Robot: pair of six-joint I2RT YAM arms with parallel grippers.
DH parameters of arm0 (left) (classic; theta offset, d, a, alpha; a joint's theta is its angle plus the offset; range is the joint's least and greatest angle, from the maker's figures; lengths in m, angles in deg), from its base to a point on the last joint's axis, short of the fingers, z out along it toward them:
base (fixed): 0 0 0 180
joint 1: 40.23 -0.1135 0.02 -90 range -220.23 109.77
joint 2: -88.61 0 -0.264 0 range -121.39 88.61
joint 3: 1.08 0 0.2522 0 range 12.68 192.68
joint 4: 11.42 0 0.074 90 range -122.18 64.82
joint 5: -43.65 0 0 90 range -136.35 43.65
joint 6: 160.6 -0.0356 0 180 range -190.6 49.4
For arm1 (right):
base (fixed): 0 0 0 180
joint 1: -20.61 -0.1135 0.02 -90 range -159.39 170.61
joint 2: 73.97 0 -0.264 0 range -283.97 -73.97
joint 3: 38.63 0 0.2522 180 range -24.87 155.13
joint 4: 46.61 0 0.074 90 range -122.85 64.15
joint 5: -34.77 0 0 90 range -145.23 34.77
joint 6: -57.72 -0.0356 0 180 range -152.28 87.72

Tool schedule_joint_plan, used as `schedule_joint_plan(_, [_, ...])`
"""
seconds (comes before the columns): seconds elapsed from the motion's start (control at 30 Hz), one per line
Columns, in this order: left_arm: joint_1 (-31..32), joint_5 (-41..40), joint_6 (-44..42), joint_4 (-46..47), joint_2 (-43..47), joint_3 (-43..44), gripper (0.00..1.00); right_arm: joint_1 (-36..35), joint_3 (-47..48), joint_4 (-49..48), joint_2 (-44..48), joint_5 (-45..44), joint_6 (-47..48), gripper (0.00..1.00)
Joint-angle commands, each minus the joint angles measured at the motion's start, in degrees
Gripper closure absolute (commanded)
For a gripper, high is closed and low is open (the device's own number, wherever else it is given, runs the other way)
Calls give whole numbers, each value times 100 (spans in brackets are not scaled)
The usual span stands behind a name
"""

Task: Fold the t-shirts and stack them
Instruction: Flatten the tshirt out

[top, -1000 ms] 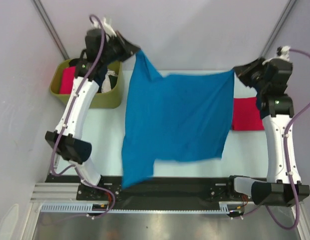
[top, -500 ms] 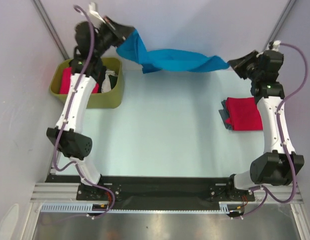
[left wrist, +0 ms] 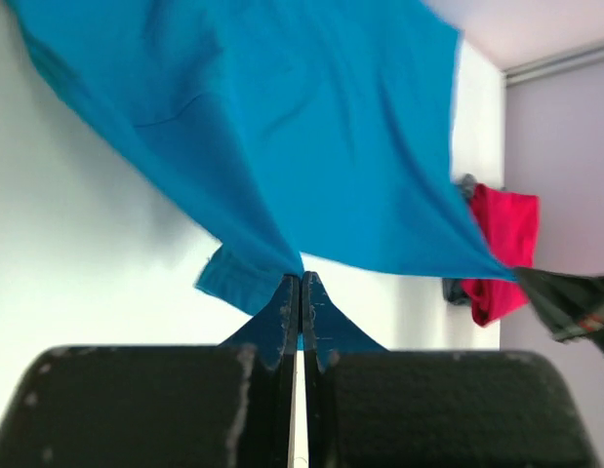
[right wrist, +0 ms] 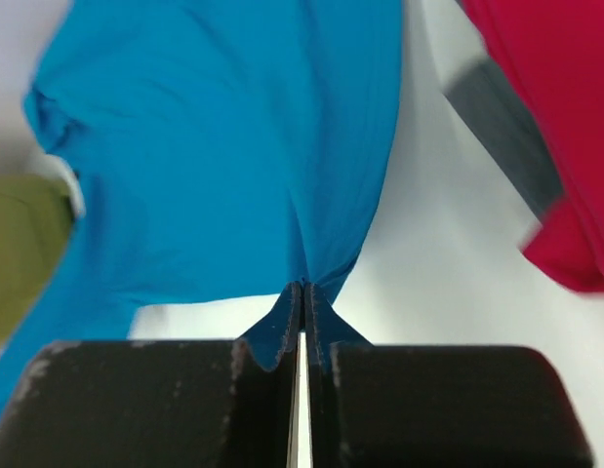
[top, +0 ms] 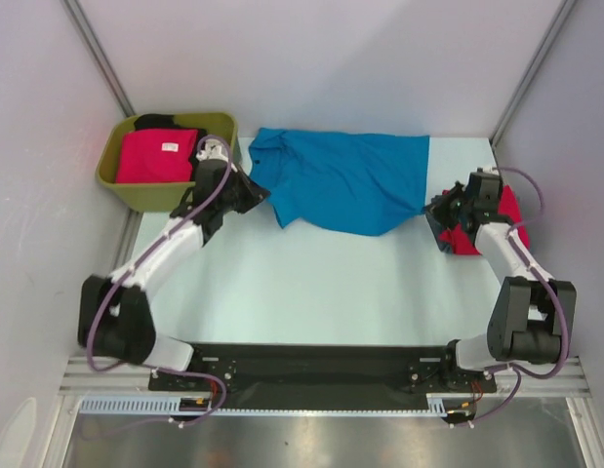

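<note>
Next, my right gripper releases the corner of the blue t-shirt on top of the blue t-shirt itself, beside the left edge of the folded red t-shirt.
The bright blue t-shirt point(top: 341, 180) lies spread across the far part of the table, stretched between both grippers. My left gripper point(top: 260, 195) is shut on its left edge; the left wrist view shows the cloth point(left wrist: 282, 146) pinched at the fingertips point(left wrist: 301, 283). My right gripper point(top: 433, 208) is shut on its right corner, and the right wrist view shows the cloth point(right wrist: 223, 146) pinched there point(right wrist: 303, 288). A folded red t-shirt point(top: 477, 229) lies on a dark one at the right. A crimson-pink t-shirt point(top: 157, 154) with a white label lies in the tub over a black one.
The olive-green tub point(top: 150, 195) stands at the far left corner, beside my left arm. The red stack also shows in the left wrist view point(left wrist: 502, 244) and the right wrist view point(right wrist: 545, 117). Grey walls close in the table on three sides.
Both arms have swung down from high in the air to the table, laying the blue t-shirt flat at the far side. Both grippers kept their hold.
</note>
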Motion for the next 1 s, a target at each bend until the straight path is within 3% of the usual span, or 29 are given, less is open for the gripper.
schedule_joint_plan(0.0, [389, -902, -217, 686, 1242, -642, 100, 15, -419, -281, 574, -206, 261, 100])
schedule_joint_plan(0.3, [1014, -2010, 240, -280, 3166, -2304, 100, 15, -1465, 588, 1909, -1365, 463, 100])
schedule_joint_plan(0.53, [1005, -2336, 442, -887, 4301, -2825, 100, -2, -1966, 1002, 2324, -1462, 648, 100])
schedule_joint_plan(0.77, [1031, -2731, 434, -1950, 4645, -2526, 100, -55, -2248, 1108, 2491, -1507, 701, 100])
schedule_joint_plan(0.97, [1023, -2566, 372, -1680, 4339, -2473, 100, -345, -2091, 923, 1869, -1803, 657, 100])
